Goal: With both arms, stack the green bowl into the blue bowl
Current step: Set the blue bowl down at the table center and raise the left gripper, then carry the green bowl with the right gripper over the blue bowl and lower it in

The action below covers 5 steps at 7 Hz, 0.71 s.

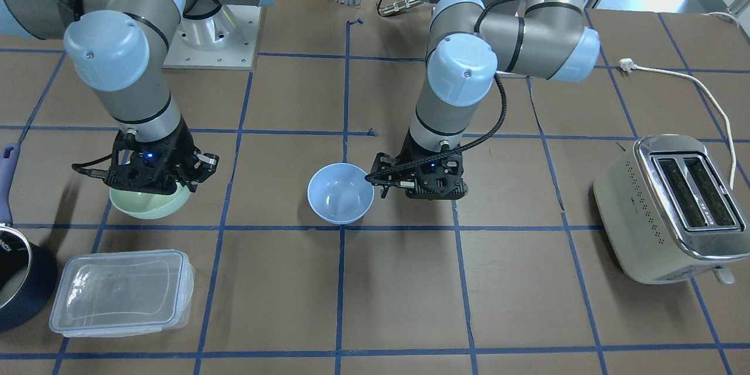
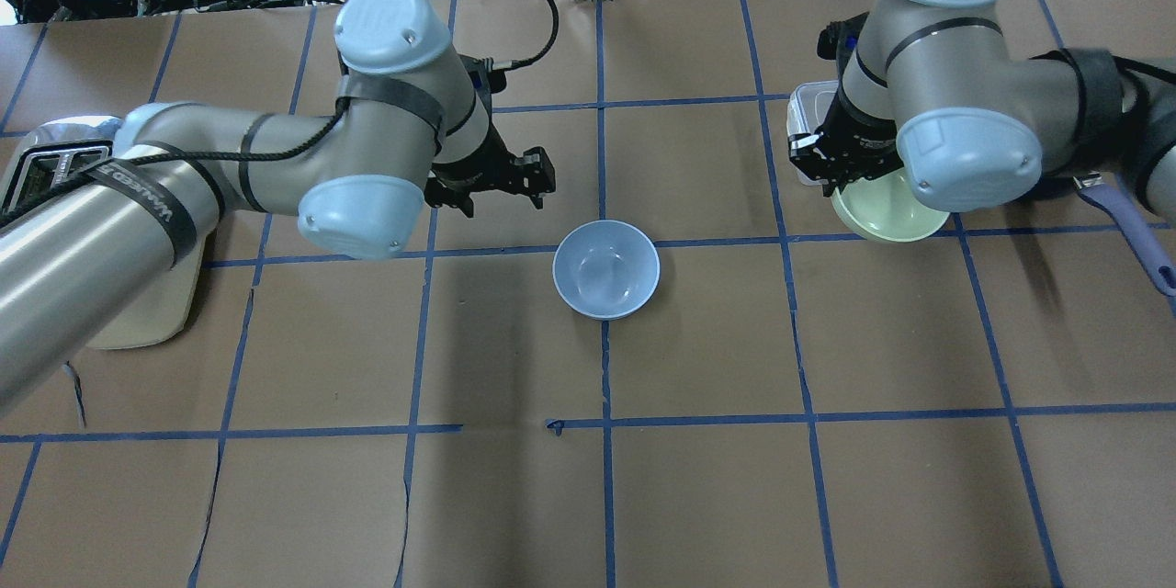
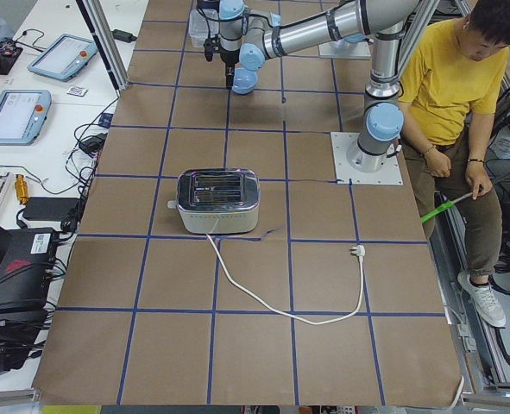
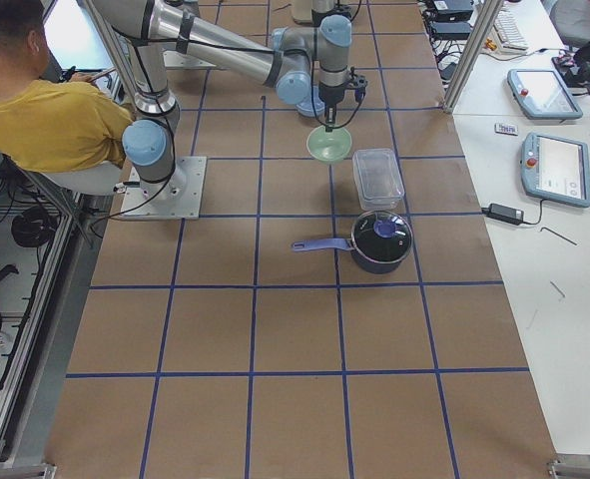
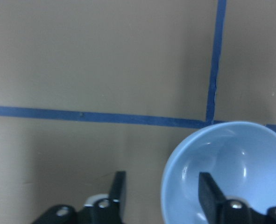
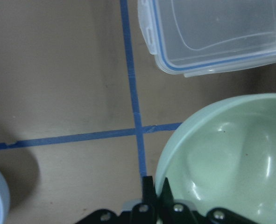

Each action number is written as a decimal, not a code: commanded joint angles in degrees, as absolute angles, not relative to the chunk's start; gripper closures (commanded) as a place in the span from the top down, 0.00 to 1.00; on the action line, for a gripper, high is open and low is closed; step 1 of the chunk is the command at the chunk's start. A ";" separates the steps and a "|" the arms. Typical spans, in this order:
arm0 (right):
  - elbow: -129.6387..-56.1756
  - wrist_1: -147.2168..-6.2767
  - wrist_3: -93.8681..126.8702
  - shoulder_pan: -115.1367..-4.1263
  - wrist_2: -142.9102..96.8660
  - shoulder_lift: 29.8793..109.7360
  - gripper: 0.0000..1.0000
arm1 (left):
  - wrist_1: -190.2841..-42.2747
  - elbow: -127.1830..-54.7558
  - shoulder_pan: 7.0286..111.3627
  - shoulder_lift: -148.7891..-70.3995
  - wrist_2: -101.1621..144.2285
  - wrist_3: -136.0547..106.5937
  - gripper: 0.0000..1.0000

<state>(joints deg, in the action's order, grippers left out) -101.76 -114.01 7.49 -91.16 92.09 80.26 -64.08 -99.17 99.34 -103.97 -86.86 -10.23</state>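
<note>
I will use my right gripper to set the green bowl down inside the blue bowl [image 1: 340,190], beside the spot where the blue tape lines cross.
The blue bowl [image 1: 340,194] stands upright near the table's middle [image 2: 606,268]. My left gripper [image 1: 410,192] is open right beside it. In the left wrist view the left gripper [image 5: 160,176] has one finger over the blue bowl [image 5: 231,163] and the other outside its rim. It does not touch the bowl. My right gripper [image 1: 155,184] is shut on the rim of the green bowl [image 1: 149,204]. The green bowl also shows in the overhead view [image 2: 889,213] and in the right wrist view [image 6: 226,154], where it looks tilted and a little above the table.
A clear plastic container [image 1: 120,290] and a dark blue pot [image 1: 17,281] lie close to the green bowl. A toaster [image 1: 668,205] with its loose cord [image 1: 703,94] stands on my left side. A person in yellow [image 4: 45,110] sits behind the arm bases.
</note>
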 commanded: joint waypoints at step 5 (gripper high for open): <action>-87.21 -110.30 43.88 -113.62 91.85 67.17 0.00 | -88.24 -83.23 92.02 -97.21 -91.85 1.67 1.00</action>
